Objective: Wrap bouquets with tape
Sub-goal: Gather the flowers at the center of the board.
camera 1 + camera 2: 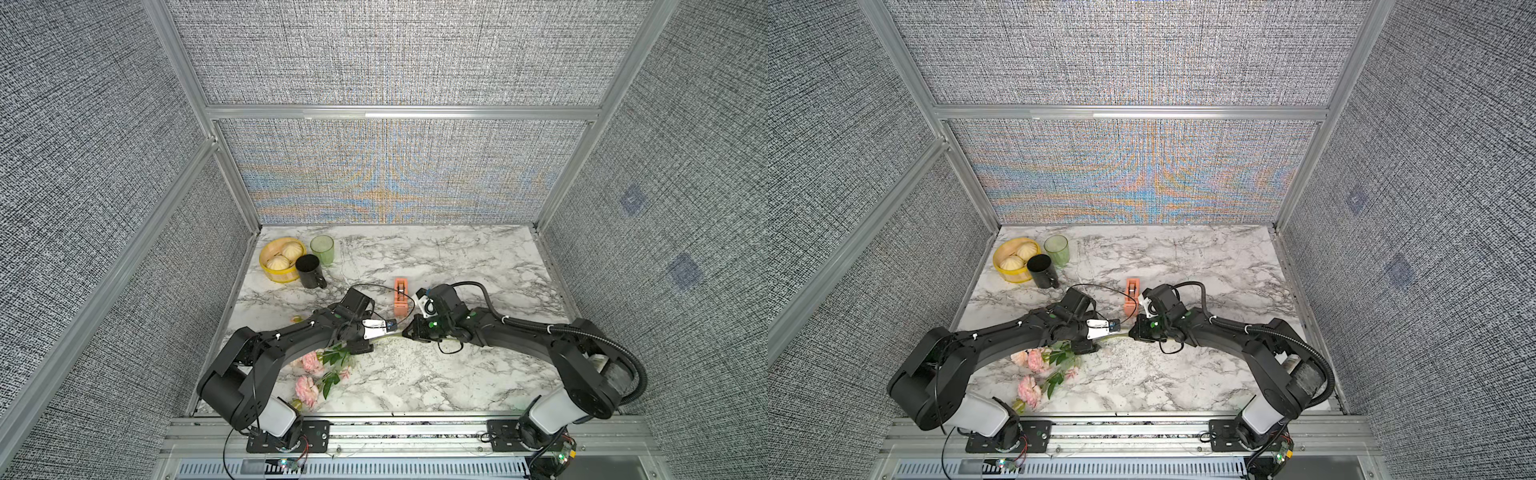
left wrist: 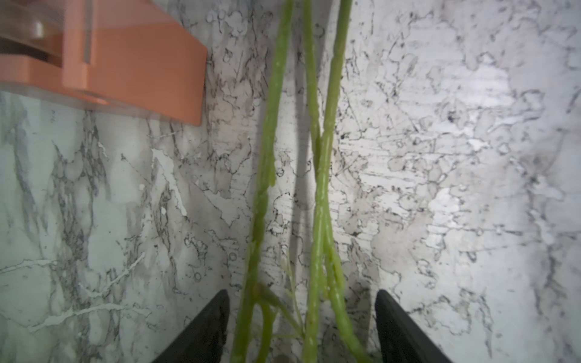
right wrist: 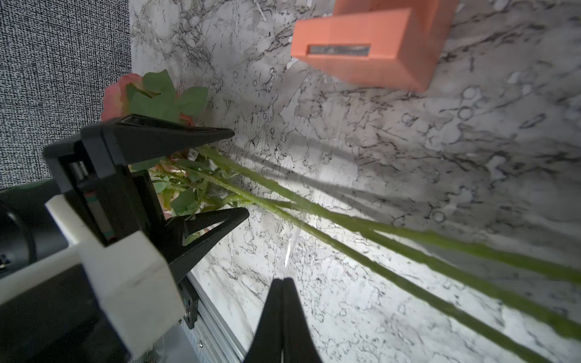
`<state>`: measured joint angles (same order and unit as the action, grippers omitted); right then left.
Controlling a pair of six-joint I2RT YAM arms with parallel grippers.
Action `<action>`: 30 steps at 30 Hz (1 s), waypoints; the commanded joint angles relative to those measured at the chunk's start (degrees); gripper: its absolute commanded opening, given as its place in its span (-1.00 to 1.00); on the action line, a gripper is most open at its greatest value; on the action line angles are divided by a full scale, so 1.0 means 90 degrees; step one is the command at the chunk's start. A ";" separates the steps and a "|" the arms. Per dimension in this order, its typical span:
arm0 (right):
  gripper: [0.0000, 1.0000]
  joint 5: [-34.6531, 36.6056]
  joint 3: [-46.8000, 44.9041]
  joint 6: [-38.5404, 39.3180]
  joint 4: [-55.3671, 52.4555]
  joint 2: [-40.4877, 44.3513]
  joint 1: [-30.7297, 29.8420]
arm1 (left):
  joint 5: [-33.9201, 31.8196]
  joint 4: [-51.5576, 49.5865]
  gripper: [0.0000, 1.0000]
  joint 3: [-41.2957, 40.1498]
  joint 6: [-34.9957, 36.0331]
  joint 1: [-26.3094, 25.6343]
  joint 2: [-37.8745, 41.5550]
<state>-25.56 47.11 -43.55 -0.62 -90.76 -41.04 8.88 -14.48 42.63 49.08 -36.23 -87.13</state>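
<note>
The green stems are spread apart inside my left gripper's open fingertips. My left gripper should take the stems farther from the leaves (image 3: 305, 207) and squeeze them together before wrapping.
The bouquets (image 1: 309, 362) (image 1: 1036, 359) are one loose bunch of pink flowers with green leaves at the front left of the marble table. The long green stems (image 2: 267, 176) (image 3: 408, 239) run from it toward the table's middle. My left gripper (image 1: 368, 347) (image 1: 1090, 347) (image 2: 301, 292) (image 3: 240, 173) straddles these stems, jaws open, with a gap on each side. My right gripper (image 1: 406, 329) (image 1: 1133, 330) (image 3: 283, 279) is shut just above the stems; a thin pale streak shows at its tips, and I cannot tell what it is. The orange tape (image 1: 401, 296) (image 1: 1132, 296) (image 2: 125, 63) (image 3: 371, 53) dispenser stands just behind both grippers.
At the back left stand a yellow steamer basket (image 1: 270, 248) with two buns, a black mug (image 1: 309, 272) and a green cup (image 1: 322, 249). Grey fabric walls close in the table on three sides, and a metal rail (image 1: 415, 428) runs along the front.
</note>
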 commanded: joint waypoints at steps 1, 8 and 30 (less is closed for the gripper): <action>-1.00 -0.0148 -0.0045 -0.0027 0.0086 -0.0050 -0.0030 | -0.0167 0.0265 0.28 0.0062 0.0074 -0.0005 -0.0105; -1.00 -0.0119 -0.0175 -0.0006 0.0242 -0.0091 -0.0050 | -0.0195 0.0218 -0.16 0.0167 0.0035 -0.0018 -0.0333; -1.00 -0.0021 -0.0283 0.0025 0.0515 -0.0228 -0.0128 | -0.0062 -0.0970 0.12 0.0929 -0.0053 -0.0027 -0.0367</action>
<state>-24.49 44.82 -43.53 4.58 -92.97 -41.98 7.51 -19.84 50.30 48.80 -36.56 -89.76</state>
